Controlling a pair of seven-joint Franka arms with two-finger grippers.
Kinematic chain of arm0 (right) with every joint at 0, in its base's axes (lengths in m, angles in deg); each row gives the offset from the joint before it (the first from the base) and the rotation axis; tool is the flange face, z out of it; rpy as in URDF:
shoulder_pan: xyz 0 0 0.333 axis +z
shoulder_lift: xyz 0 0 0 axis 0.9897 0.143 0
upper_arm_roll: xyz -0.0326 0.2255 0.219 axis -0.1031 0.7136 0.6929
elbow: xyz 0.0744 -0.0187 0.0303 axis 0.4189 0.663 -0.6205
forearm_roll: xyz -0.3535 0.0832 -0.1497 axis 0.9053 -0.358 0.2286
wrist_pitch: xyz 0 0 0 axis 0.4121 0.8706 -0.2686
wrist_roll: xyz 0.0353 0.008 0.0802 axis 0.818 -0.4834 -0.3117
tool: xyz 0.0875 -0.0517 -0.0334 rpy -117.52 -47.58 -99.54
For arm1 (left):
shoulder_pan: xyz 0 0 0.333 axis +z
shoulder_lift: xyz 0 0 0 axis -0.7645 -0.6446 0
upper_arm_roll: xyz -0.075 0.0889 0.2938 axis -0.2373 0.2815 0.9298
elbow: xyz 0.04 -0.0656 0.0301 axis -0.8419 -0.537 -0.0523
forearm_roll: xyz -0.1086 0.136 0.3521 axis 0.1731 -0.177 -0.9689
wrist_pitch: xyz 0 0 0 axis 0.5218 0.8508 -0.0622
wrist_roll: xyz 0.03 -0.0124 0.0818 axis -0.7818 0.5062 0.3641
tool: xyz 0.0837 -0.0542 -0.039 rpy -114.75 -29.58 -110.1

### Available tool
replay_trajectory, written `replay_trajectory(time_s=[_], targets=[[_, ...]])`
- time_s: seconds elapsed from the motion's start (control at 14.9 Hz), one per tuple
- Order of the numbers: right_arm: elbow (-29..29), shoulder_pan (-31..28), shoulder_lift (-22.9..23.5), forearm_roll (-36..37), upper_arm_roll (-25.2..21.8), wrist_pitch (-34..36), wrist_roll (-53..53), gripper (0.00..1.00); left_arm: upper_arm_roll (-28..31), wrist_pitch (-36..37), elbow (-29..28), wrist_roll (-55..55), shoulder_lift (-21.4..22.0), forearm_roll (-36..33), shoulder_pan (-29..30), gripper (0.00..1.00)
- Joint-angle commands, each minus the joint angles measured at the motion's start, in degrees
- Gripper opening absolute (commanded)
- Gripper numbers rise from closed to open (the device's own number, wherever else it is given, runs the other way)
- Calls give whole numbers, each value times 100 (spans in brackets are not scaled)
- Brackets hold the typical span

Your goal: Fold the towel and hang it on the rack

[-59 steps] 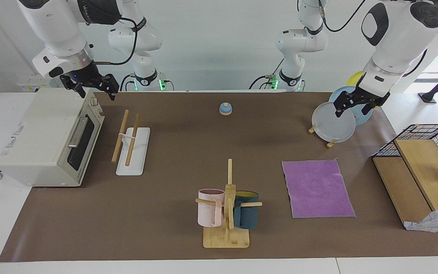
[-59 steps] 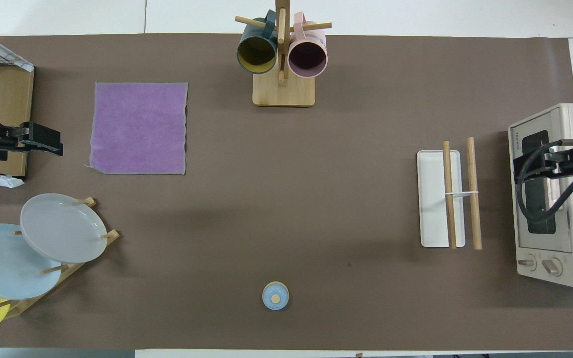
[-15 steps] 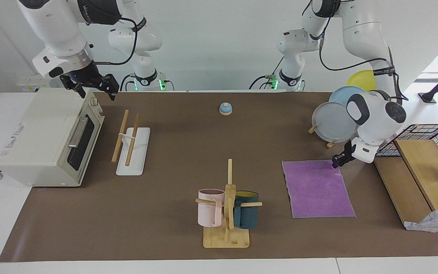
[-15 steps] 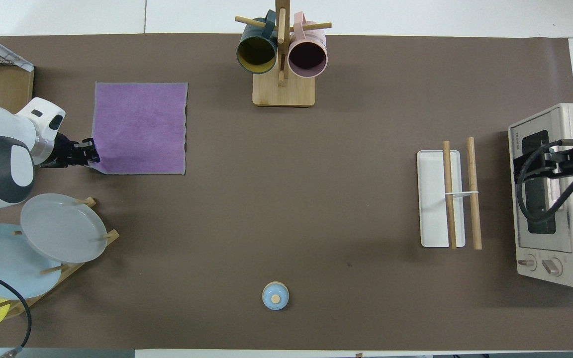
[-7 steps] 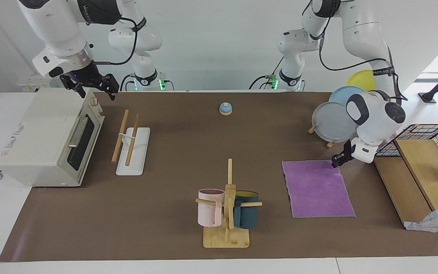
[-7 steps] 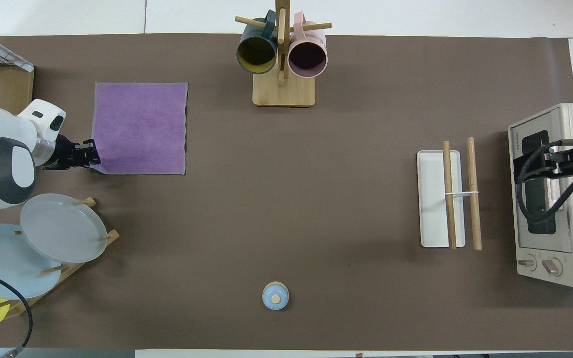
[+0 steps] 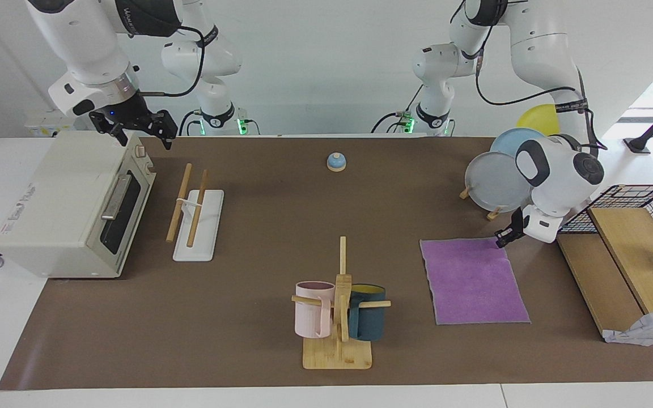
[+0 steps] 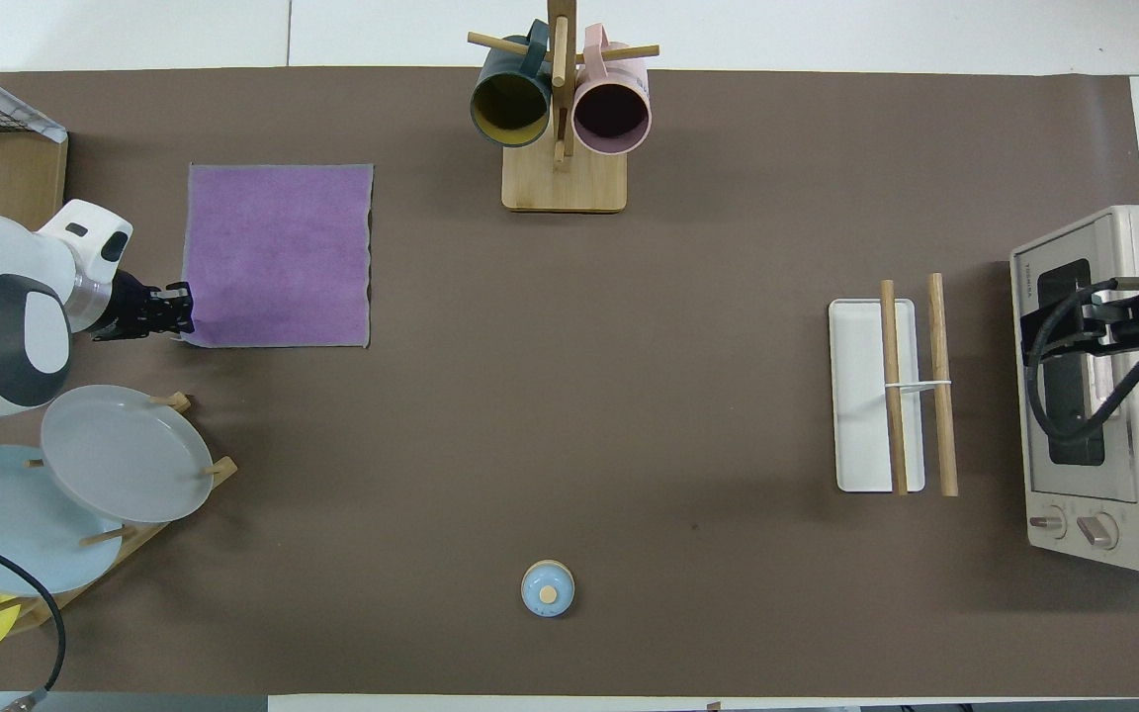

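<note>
I will let go of the held corner with my left gripper on the towel's near corner, at the edge point(image 8: 360, 350) that faces the rack.
The towel point(image 7: 473, 280) lies flat, purple face up, toward the left arm's end of the table; it also shows in the overhead view point(image 8: 278, 254). My left gripper point(image 7: 501, 240) is low at the towel's corner nearest the robots, at the edge toward the left arm's end point(image 8: 177, 311). The rack point(image 7: 189, 205), two wooden rods over a white base point(image 7: 206, 241), stands beside the toaster oven and bears nothing point(image 8: 914, 386). My right gripper point(image 7: 140, 135) waits open and empty above the toaster oven's corner.
A toaster oven point(image 7: 68, 204) stands at the right arm's end. A bamboo mug stand point(image 7: 339, 317) holds a pink and a dark teal mug. A plate stand with plates point(image 7: 497, 181) is near the towel. A blue bell point(image 7: 336, 162) and a wooden shelf with wire basket point(image 7: 621, 255) are here too.
Over four seconds the left arm came down from above the plates to the towel's corner; in the last second its gripper drew back slightly. The towel still lies flat. The right arm has not moved.
</note>
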Motion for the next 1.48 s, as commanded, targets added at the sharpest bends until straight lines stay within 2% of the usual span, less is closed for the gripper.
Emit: replay_trajectory(time_s=[0.0, 0.47, 0.74, 0.87, 1.08, 1.35, 1.41], targets=[[25, -107, -38, -27, 72, 62, -65, 100, 10, 243, 9, -408, 297, -150, -99, 0], [25, -107, -38, -27, 72, 62, -65, 100, 10, 1166, 668, -515, 394, -1363, -889, 0], [25, -107, -38, -27, 72, 62, -65, 100, 10, 1229, 695, -471, 465, -2179, -1706, 0], [25, -107, -38, -27, 72, 62, -65, 100, 10, 1220, 782, -445, 447, -2375, -2163, 0], [25, -107, -38, -27, 72, 62, -65, 100, 2, 1123, 704, -17, 456, -2700, -2621, 0], [25, -107, -38, -27, 72, 62, -65, 100, -16, 676, 195, 635, 429, -2701, -2798, 0], [25, -107, -38, -36, 72, 62, -65, 100, -25, 623, 176, 706, 430, -2701, -2798, 53]])
